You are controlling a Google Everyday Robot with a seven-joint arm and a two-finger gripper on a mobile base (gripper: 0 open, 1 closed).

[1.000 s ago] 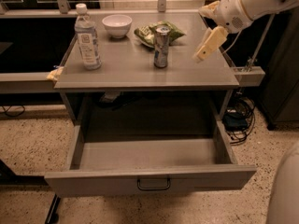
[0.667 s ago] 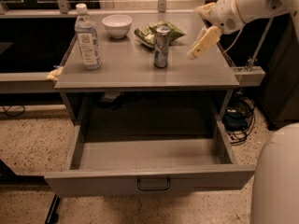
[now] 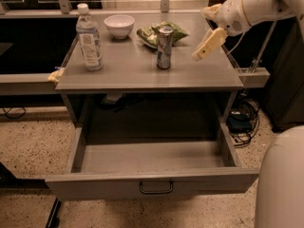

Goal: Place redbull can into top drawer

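Note:
Next, my gripper should go to the redbull can's upper half (image 3: 165,38) and close there, leaving its lower end free for setting into the top drawer.
The redbull can (image 3: 164,47) stands upright near the middle of the grey table top (image 3: 128,72), in front of a green bag. The top drawer (image 3: 152,158) is pulled out wide below the table, with its dark wire handle (image 3: 156,188) at the front centre, and nothing shows inside it. My gripper (image 3: 208,44) hangs above the table's right part, to the right of the can and apart from it, holding nothing.
A clear water bottle (image 3: 89,38) with a white cap stands at the table's left. A white bowl (image 3: 119,25) and a green snack bag (image 3: 161,32) sit at the back. Cables (image 3: 242,122) lie on the floor at right. Part of my white arm (image 3: 282,179) fills the lower right corner.
My gripper has moved left and slightly down toward the can. The can, bottle and drawer have not moved.

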